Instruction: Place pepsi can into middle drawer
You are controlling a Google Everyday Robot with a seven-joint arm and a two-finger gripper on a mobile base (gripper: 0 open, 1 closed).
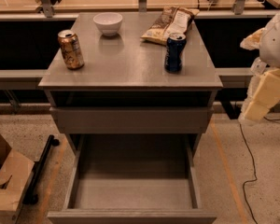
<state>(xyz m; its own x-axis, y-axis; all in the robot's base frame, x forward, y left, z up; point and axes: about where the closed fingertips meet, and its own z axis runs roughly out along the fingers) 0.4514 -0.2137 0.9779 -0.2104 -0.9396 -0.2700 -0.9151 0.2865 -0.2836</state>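
Observation:
The robot's gripper should next move to the pepsi can's lower part (174,62) and close there, leaving the can's silver top clear.
The pepsi can (174,52), dark blue with a silver top, stands upright on the right side of the grey cabinet top (126,64). Below, the middle drawer (133,192) is pulled out towards the camera and its flat floor is bare. My gripper (263,94) shows as pale blocks at the far right edge, beside the cabinet and higher than its top, well apart from the can and holding nothing that I can see.
A gold-brown can (71,49) stands at the top's left. A white bowl (108,22) and a snack bag (170,24) lie at the back. A plain grey drawer front (130,120) sits above the open drawer. A cardboard box (7,183) is on the floor at left, a cable (249,171) at right.

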